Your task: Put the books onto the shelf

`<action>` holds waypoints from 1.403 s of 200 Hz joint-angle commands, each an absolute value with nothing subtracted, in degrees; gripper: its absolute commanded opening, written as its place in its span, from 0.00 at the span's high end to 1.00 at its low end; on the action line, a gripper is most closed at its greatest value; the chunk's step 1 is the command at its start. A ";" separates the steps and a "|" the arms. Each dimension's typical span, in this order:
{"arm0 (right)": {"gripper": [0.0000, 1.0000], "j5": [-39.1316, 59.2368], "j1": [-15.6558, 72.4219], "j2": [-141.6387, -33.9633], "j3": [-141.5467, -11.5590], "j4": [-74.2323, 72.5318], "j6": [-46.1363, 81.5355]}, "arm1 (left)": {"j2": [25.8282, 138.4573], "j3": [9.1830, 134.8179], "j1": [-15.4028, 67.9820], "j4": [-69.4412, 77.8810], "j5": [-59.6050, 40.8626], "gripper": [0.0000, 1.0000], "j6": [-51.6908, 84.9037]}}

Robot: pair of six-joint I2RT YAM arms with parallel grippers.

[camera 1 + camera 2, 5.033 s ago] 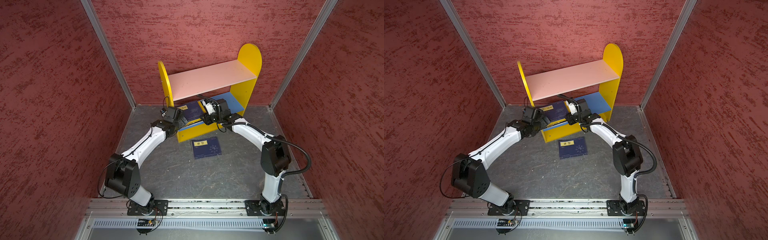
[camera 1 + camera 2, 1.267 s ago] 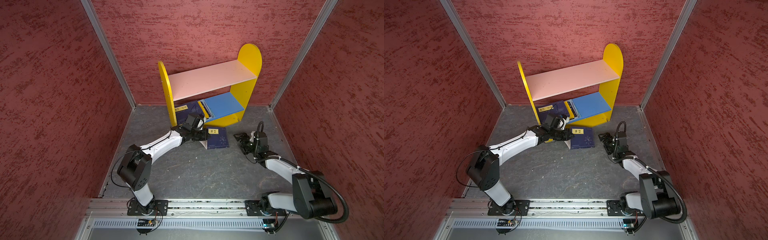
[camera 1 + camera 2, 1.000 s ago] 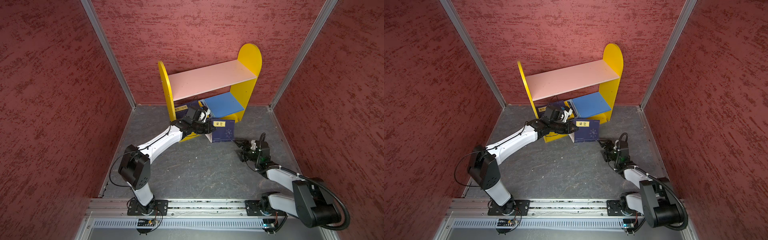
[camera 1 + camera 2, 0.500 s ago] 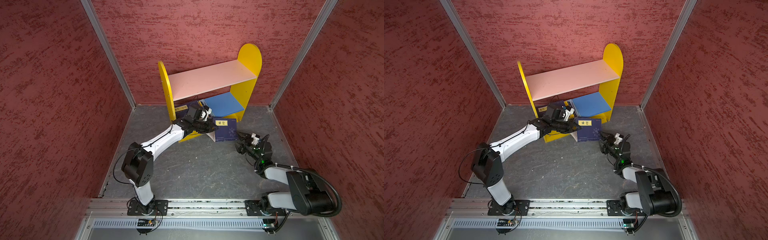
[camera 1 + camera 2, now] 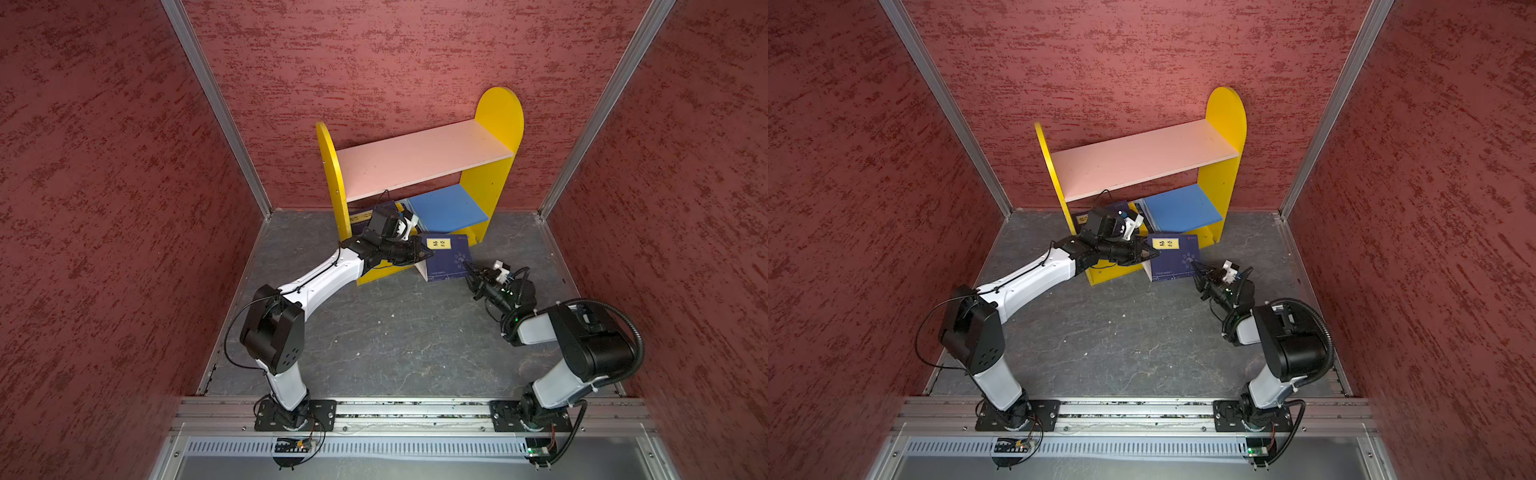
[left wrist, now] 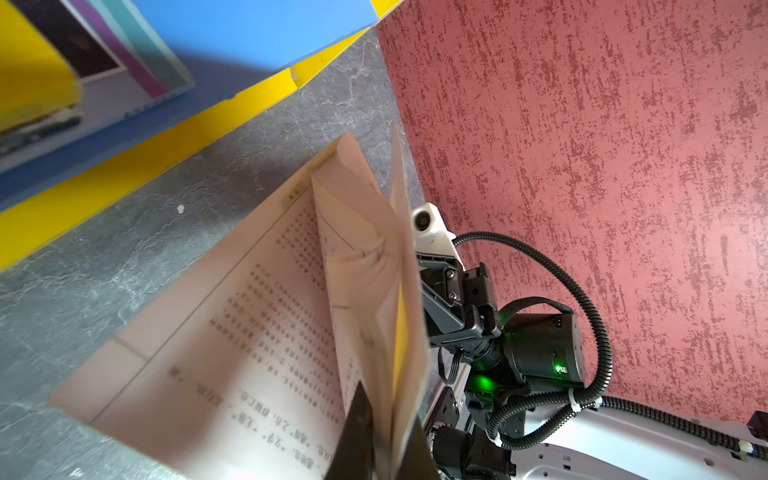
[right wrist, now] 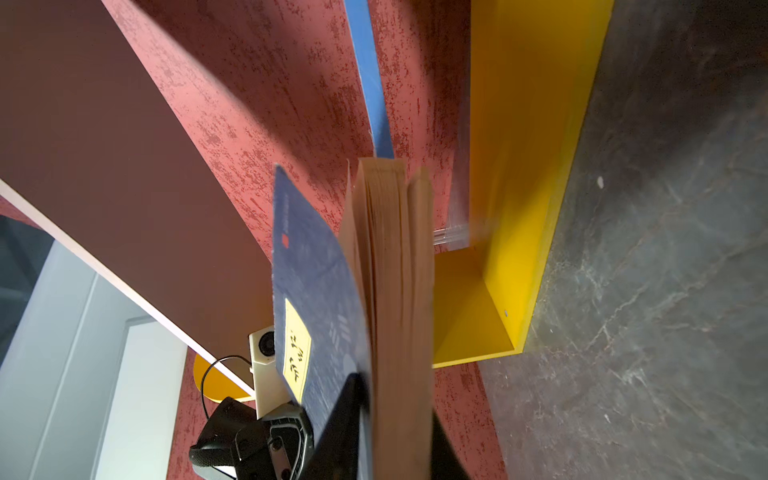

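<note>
The navy book's pages fan open beside the robot's left gripper, so the right gripper should raise the book and the left gripper should take its whole edge [image 5: 424, 270] before shelving.
A navy book [image 5: 451, 259] [image 5: 1173, 259] with a yellow label hangs just off the floor in front of the shelf [image 5: 419, 160] [image 5: 1142, 164]. My left gripper [image 5: 422, 253] [image 5: 1148, 252] is shut on its left edge. In the left wrist view the pages [image 6: 266, 299] fan open beside the left gripper [image 6: 384, 440]. My right gripper [image 5: 471, 276] [image 5: 1198, 276] is shut on the book's right lower edge. In the right wrist view the right gripper [image 7: 386, 436] clamps the book's cover and pages [image 7: 332, 291]. Other books [image 5: 361, 216] [image 5: 1140, 212] lean at the left of the blue lower board.
The shelf stands against the back wall with its pink upper board bare. The right half of the blue lower board [image 5: 446, 205] [image 6: 249, 29] holds nothing. Red walls close in the grey floor [image 5: 395, 332] on three sides. The shelf's yellow side panel [image 7: 523, 166] lies near the book.
My left gripper lifted the navy book off the floor and carried it right, in front of the shelf. The right arm came up to the book and its jaws closed on the edge.
</note>
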State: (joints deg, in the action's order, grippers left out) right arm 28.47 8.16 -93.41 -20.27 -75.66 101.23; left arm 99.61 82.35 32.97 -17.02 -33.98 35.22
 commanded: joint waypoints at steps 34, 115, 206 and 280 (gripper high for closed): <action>0.91 27.88 8.35 -86.35 -21.80 -69.97 97.22 | 94.83 82.18 32.17 -16.87 -32.01 0.55 34.88; 0.90 18.74 4.86 -57.00 -32.42 -23.76 74.97 | 93.08 82.94 31.59 -18.16 -32.42 0.18 35.52; 0.88 21.51 4.50 -57.77 -30.75 -39.78 81.06 | 98.04 85.21 32.16 -10.57 -41.17 0.23 40.84; 0.87 25.21 4.48 -65.39 -31.56 -59.69 87.36 | 100.28 85.68 32.57 -7.33 -41.68 0.32 44.50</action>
State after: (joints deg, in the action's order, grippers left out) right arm 23.44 4.67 -64.62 -30.57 -47.68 83.79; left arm 99.66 84.12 32.34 -10.74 -40.64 42.94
